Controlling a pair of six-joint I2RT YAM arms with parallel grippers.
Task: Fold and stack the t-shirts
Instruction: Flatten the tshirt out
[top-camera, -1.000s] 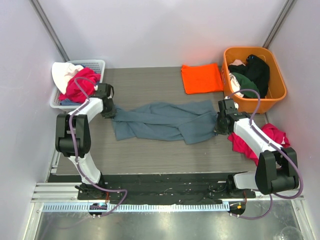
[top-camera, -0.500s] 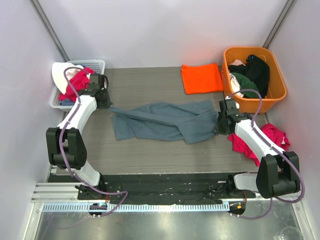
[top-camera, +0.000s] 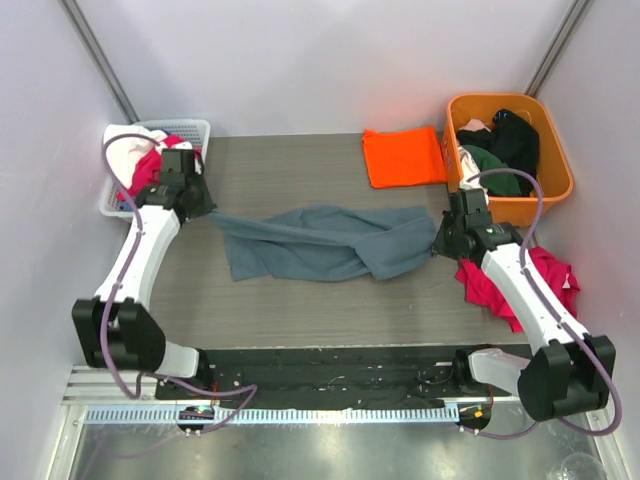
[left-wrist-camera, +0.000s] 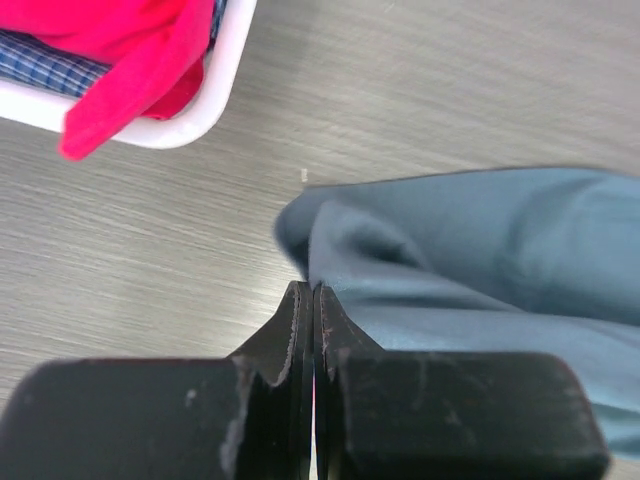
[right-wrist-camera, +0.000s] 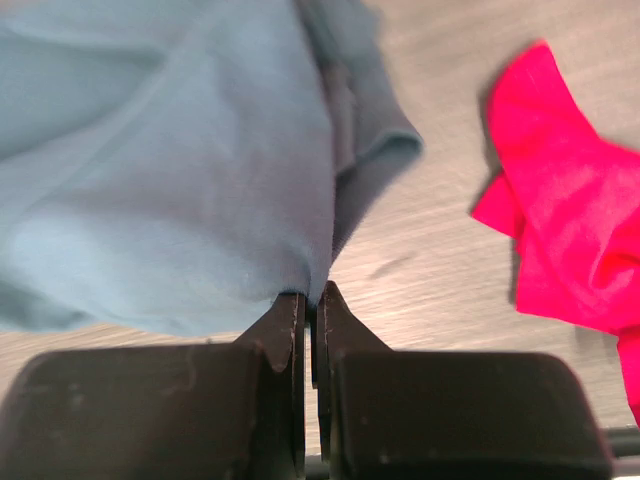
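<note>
The end of the blue-grey t-shirt is folded over itself at my right gripper, so next my right gripper takes its near edge further in before (top-camera: 403, 268) both grippers lift the shirt.
A slate blue-grey t-shirt (top-camera: 320, 243) lies bunched and stretched across the middle of the table. My left gripper (top-camera: 207, 210) is shut on its left end, the cloth (left-wrist-camera: 450, 260) running out from the pinched tips (left-wrist-camera: 313, 288). My right gripper (top-camera: 441, 238) is shut on the shirt's right end, with fabric (right-wrist-camera: 170, 190) hanging from its tips (right-wrist-camera: 313, 292). A folded orange t-shirt (top-camera: 402, 156) lies flat at the back of the table, beside the tub.
An orange tub (top-camera: 555, 160) with dark clothes stands at the back right. A white basket (top-camera: 198, 128) holding red and white garments sits at the back left. A red garment (top-camera: 500, 290) lies under my right arm, seen also in the wrist view as red cloth (right-wrist-camera: 570, 230).
My left arm has moved toward the back left, drawing the shirt's left end with it. My right gripper moved up. The shirt is pulled longer between them.
</note>
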